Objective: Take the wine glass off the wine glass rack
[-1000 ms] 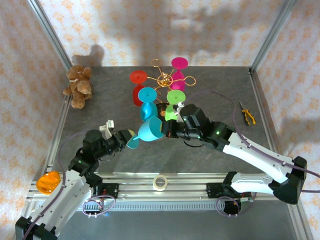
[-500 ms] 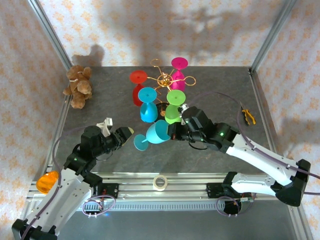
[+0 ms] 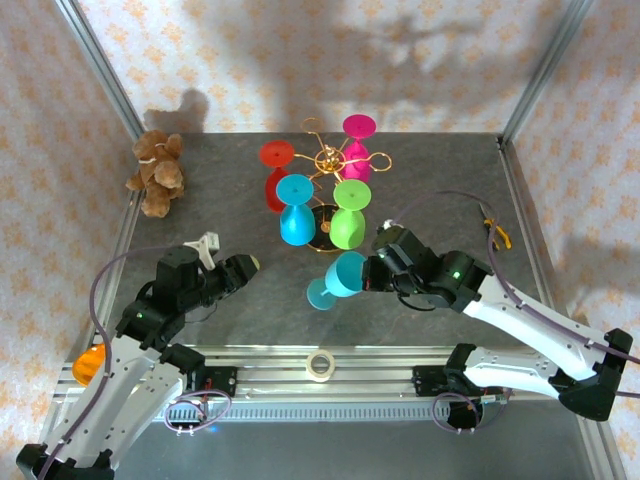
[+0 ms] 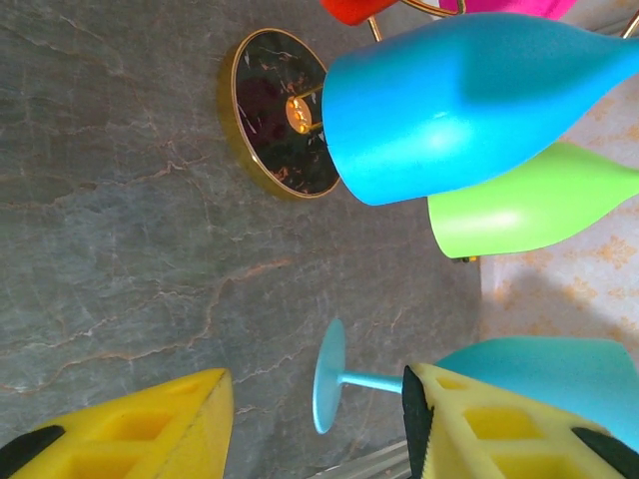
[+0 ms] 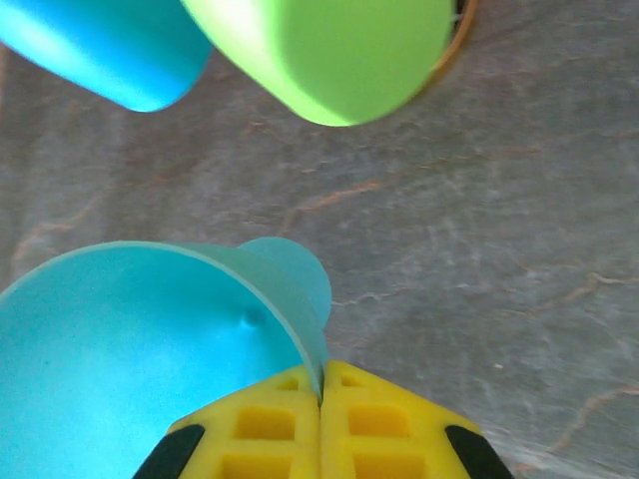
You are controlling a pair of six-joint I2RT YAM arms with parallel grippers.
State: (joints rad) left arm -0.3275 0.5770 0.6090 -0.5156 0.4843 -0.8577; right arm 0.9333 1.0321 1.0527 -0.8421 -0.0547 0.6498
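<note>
I should set the teal wine glass upright on the table (image 3: 361, 292) before the green glass, using my right gripper.
My right gripper (image 3: 368, 277) is shut on the rim of a teal wine glass (image 3: 343, 276), holding it on its side above the table, foot (image 3: 320, 293) pointing left. In the right wrist view the yellow fingers (image 5: 300, 419) pinch the bowl's thin rim (image 5: 300, 339). The glass is off the gold wine glass rack (image 3: 330, 160), in front of its black base (image 3: 322, 222). My left gripper (image 3: 250, 265) stands open and empty, left of the foot and apart from it. In the left wrist view the foot (image 4: 327, 374) shows well beyond the open gripper (image 4: 315, 399).
Red (image 3: 277, 170), magenta (image 3: 358, 135), blue (image 3: 295, 212) and green (image 3: 350, 215) glasses hang on the rack. A teddy bear (image 3: 155, 172) sits at the back left, pliers (image 3: 495, 230) at the right edge, a tape roll (image 3: 320, 365) on the front rail.
My left gripper opened, let go of the teal glass's stem and drew back left. My right gripper carried the glass right and toward the front, away from the rack.
</note>
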